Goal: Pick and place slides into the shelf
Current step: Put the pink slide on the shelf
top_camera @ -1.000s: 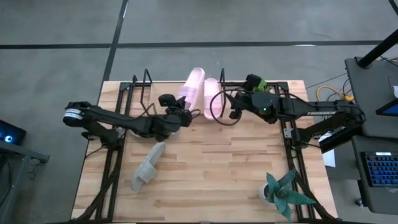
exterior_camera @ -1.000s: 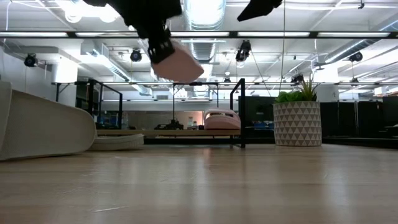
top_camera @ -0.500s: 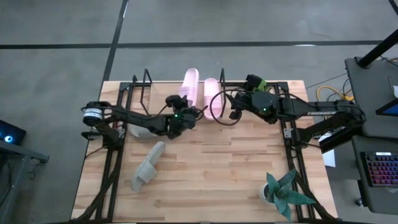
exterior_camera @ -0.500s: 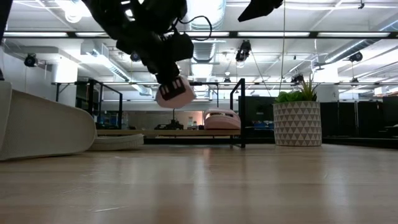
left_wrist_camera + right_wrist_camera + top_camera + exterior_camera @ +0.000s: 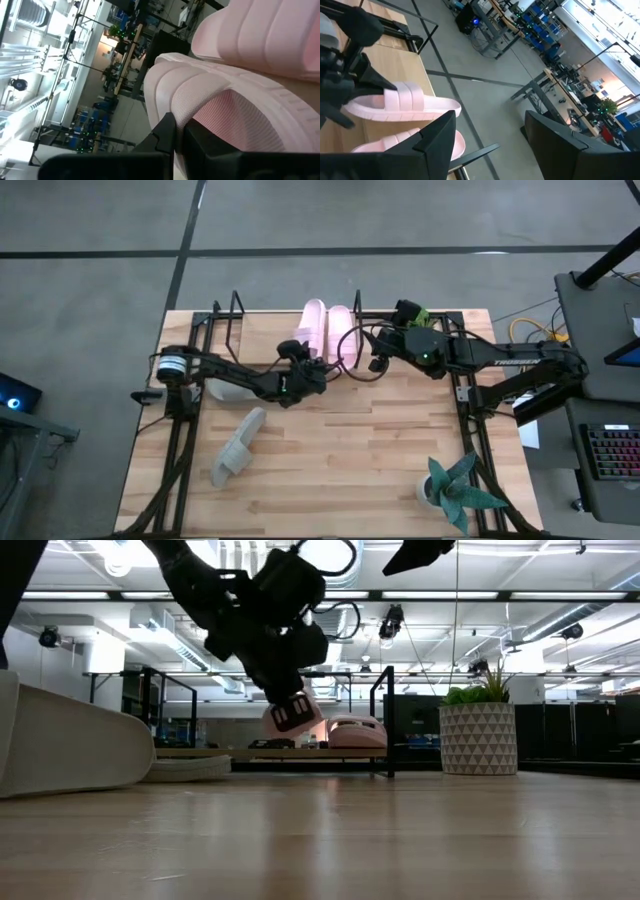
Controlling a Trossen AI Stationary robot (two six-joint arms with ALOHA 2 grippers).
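Next, my left gripper puts the pink slide down on the shelf board (image 5: 315, 336) beside the other pink slide.
My left gripper (image 5: 306, 364) (image 5: 288, 710) is shut on a pale pink slide (image 5: 313, 330) (image 5: 303, 718) at the shelf (image 5: 226, 317) (image 5: 270, 752) on the table's far edge. The slide sits beside the other pink slide (image 5: 342, 335) (image 5: 356, 731) (image 5: 410, 141), which rests sole-down on the shelf board. My right gripper (image 5: 368, 352) (image 5: 490, 145) hovers open just right of that pair. One grey-green slide (image 5: 238, 445) (image 5: 60, 748) lies on the table. The second (image 5: 224, 389) (image 5: 190, 768) lies partly under my left arm. My left gripper holds the pink slide by its wide strap (image 5: 200, 87). One dark finger (image 5: 205, 147) reaches under the strap, and the other finger is outside it. It comes from the table's left side, slanting down. The slide is tilted just above the shelf board, and I cannot tell whether it touches.
A potted plant (image 5: 455, 490) (image 5: 478, 738) stands at the near right corner. Black metal frames (image 5: 180, 450) run along the table's left and right sides. Bare wood lies in the table's middle (image 5: 350, 450).
My left gripper has carried the pink slide down and toward the table's right, from high above the table to shelf level. The slide has turned from slanting to lying parallel beside the other pink slide. My right arm has kept still.
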